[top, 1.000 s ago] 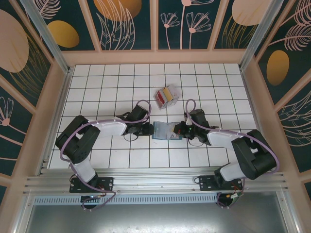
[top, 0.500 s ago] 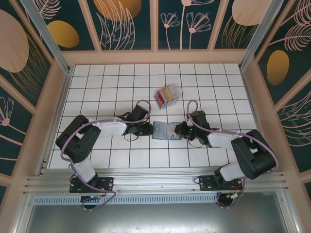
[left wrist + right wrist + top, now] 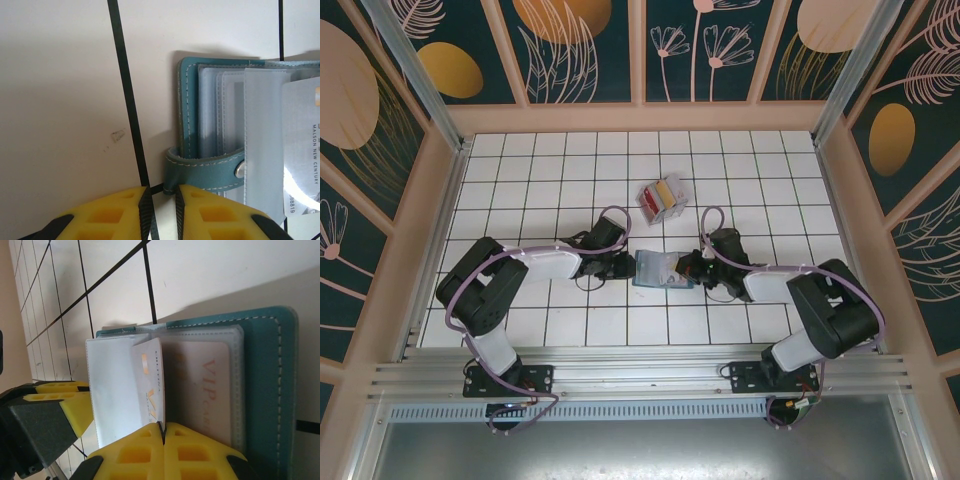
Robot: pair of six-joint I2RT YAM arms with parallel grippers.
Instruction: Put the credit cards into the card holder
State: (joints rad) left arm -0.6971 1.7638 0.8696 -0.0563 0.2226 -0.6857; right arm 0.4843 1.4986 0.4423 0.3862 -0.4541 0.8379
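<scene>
My right gripper will release the pale credit card inside the holder's clear pocket page (image 3: 652, 269) (image 3: 119, 390) that is nearest my left gripper.
The teal card holder (image 3: 658, 270) lies open on the tiles between my two grippers. Its pale clear pocket pages (image 3: 220, 110) face up. My left gripper (image 3: 625, 265) stands at its left edge, the jaws narrowed at the bend of the snap strap (image 3: 210, 170); the strap's snap end lies to the right of my left fingertips (image 3: 162, 200). My right gripper (image 3: 163, 427) is shut on a pale credit card (image 3: 150, 380), held on edge among the pocket pages. Another card marked VIP (image 3: 212, 390) lies in a pocket beside it. More credit cards, red and yellow, stand in a small clear box (image 3: 662, 197).
The clear box sits about one tile beyond the holder. Wooden frame walls (image 3: 435, 190) border the tiled floor (image 3: 540, 180) on the left, right and back. Both arm bases stand at the near rail (image 3: 640, 375).
The left jaws have narrowed slightly on the strap. The right arm has eased a little toward the holder with the card. The holder has stayed in place.
</scene>
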